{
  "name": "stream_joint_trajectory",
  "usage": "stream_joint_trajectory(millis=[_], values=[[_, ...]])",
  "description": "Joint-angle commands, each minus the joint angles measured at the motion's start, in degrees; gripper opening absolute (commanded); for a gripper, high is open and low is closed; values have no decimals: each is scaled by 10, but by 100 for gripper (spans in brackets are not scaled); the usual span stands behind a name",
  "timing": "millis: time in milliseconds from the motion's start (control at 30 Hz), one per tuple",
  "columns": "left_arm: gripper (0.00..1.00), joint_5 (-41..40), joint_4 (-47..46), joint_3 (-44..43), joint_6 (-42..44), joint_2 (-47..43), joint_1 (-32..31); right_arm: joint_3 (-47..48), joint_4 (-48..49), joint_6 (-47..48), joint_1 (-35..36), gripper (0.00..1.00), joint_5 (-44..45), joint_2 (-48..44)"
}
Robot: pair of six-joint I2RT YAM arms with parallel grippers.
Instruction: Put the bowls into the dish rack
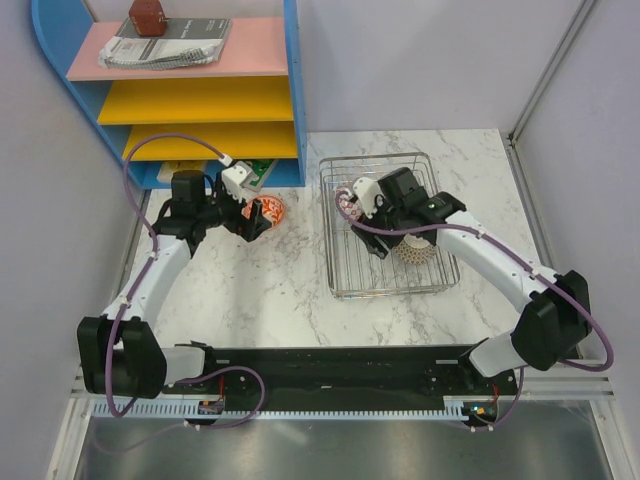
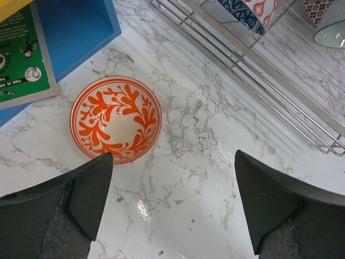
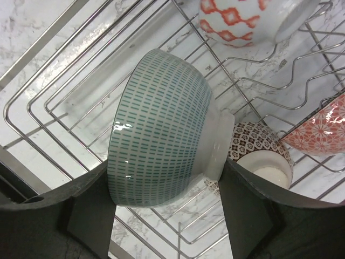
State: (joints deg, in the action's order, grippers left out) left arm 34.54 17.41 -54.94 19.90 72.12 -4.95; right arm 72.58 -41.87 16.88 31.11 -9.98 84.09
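The pale green dashed bowl will go down in the dish rack [image 1: 348,253] [image 3: 141,63], just in front of the red-and-white bowl, as I place it with my right gripper.
A white bowl with an orange leaf pattern [image 2: 116,118] sits upright on the marble table, left of the dish rack [image 2: 259,59]. My left gripper [image 2: 172,199] hovers open just beside it, with nothing between its fingers. In the top view the same bowl [image 1: 270,212] lies at the left gripper [image 1: 252,222]. My right gripper [image 3: 167,178] is shut on a pale green dashed bowl [image 3: 161,129], turned on its side over the wires of the dish rack [image 3: 54,108]. One finger presses the rim and the other presses the foot. The right gripper [image 1: 352,205] is over the dish rack's [image 1: 335,290] left part.
Inside the rack lie a red-and-white bowl [image 3: 242,19], a brown mesh-patterned bowl [image 3: 259,151] and a pink-red bowl [image 3: 323,129]. A blue shelf unit [image 1: 200,90] stands at the back left, with a green booklet [image 2: 21,54] at its foot near the orange bowl.
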Motion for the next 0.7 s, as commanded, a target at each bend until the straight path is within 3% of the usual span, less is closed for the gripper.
stream_joint_trajectory(millis=[0,333,667], values=[[100,12,-8,4,-20,-3,9,35,1,53,47,0,145,-11],[100,6,-19,18,-25,-21,19,25,10,78,107,0,294,36],[100,7,-33,34,-31,-35,26,-21,78,112,171,0,435,82]])
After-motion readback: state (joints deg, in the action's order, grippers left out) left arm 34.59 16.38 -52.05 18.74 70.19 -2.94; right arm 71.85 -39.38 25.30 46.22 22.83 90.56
